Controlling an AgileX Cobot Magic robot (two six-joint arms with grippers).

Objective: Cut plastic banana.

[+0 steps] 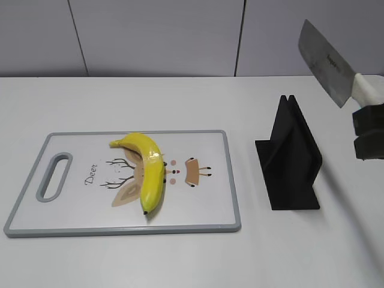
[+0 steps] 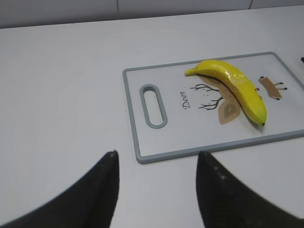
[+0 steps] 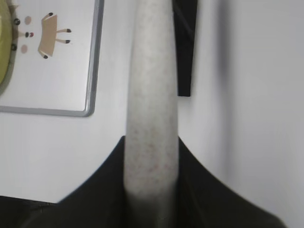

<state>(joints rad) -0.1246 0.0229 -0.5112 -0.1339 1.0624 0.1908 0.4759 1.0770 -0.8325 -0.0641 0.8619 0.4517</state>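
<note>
The cleaver will go down into the slot of the black knife stand (image 1: 306,137), where my right gripper is going to set it.
The plastic banana (image 1: 150,168) lies whole on the white, grey-rimmed cutting board (image 1: 72,228), near its middle; it also shows in the left wrist view (image 2: 237,88) and as a yellow sliver at the left edge of the right wrist view (image 3: 4,57). My right gripper (image 1: 367,129) is shut on the white handle (image 3: 151,118) of a cleaver and holds it in the air at the far right, blade (image 1: 324,60) pointing up and left, well away from the banana. My left gripper (image 2: 156,159) is open and empty above the table, just off the board's handle end.
A black knife stand (image 1: 291,159) sits on the white table between the board and my right gripper; its edge shows in the right wrist view (image 3: 184,47). The board has a handle slot (image 1: 54,176) at its left end. A grey panelled wall runs behind.
</note>
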